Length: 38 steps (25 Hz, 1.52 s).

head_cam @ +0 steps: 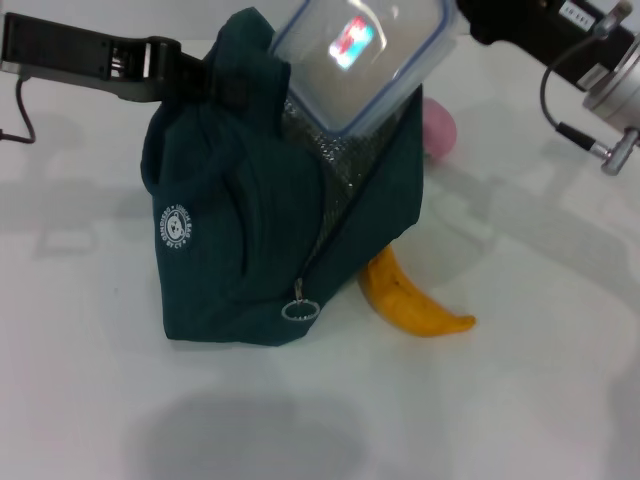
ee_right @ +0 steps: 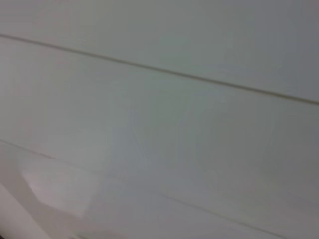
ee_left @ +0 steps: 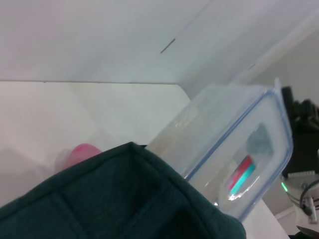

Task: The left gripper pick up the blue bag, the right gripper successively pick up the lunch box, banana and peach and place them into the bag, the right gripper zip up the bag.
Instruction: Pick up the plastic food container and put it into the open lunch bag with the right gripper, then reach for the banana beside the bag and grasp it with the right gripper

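Observation:
The lunch box will go down inside the silver foil lining (head_cam: 313, 142) of the blue bag's opening, put there by my right gripper.
The blue bag (head_cam: 250, 230) stands on the white table with its mouth open and its silver foil lining (head_cam: 330, 150) showing. My left gripper (head_cam: 215, 82) is shut on the bag's top edge at the left. My right gripper (head_cam: 462, 22) holds the clear lunch box (head_cam: 360, 60) tilted over the mouth, with its lower corner inside. The banana (head_cam: 410, 300) lies at the bag's right foot, partly behind it. The peach (head_cam: 438, 128) shows behind the bag's right edge. The left wrist view shows the bag (ee_left: 114, 199), the lunch box (ee_left: 234, 144) and the peach (ee_left: 82, 153).
The zipper ring (head_cam: 299, 310) hangs low on the bag's front, and a round white logo (head_cam: 176, 226) is on its left side. A cable (head_cam: 560, 100) loops off the right arm. Bare white table (head_cam: 520, 400) lies in front. The right wrist view shows only pale surfaces.

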Available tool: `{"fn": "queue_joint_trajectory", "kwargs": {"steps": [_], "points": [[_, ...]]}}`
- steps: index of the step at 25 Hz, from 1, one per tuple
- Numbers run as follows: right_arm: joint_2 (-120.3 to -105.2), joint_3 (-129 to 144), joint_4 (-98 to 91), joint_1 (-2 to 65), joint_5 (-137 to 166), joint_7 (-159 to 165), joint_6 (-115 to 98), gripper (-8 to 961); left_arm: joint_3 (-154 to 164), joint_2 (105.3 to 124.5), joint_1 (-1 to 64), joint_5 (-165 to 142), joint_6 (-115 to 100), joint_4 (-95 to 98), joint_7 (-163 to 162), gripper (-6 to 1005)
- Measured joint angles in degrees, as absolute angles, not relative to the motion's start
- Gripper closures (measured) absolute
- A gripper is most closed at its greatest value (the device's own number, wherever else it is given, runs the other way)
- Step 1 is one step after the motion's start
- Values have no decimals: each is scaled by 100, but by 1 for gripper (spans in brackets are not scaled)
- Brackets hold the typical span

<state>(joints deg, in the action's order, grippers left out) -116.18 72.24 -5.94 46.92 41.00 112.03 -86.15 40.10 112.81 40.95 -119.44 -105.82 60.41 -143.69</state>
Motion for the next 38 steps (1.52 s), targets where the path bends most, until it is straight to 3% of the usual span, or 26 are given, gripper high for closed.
{"fn": "queue_joint_trajectory", "kwargs": {"steps": [16,27,34,38], "points": [[-11619,9456,-1717,4646,3807,11218,-7153,857,4014,11380,4068,-11873,-10527,5855,-14271,964],[-11617,9448,-1997,4344,3611,10791,-7034,819,3922,11277,3935,-11859,-10531,5801,-14257,964],[-11463,8952,-2042,3996,3615,10387,-7568,571,3696,11151,3774,-11856,-10545,5810,-14261,964],[-11058,8852,-2352,3833,3909,10210,-7736,389,3657,11124,3754,-11856,-10550,5798,-14249,964]]}}
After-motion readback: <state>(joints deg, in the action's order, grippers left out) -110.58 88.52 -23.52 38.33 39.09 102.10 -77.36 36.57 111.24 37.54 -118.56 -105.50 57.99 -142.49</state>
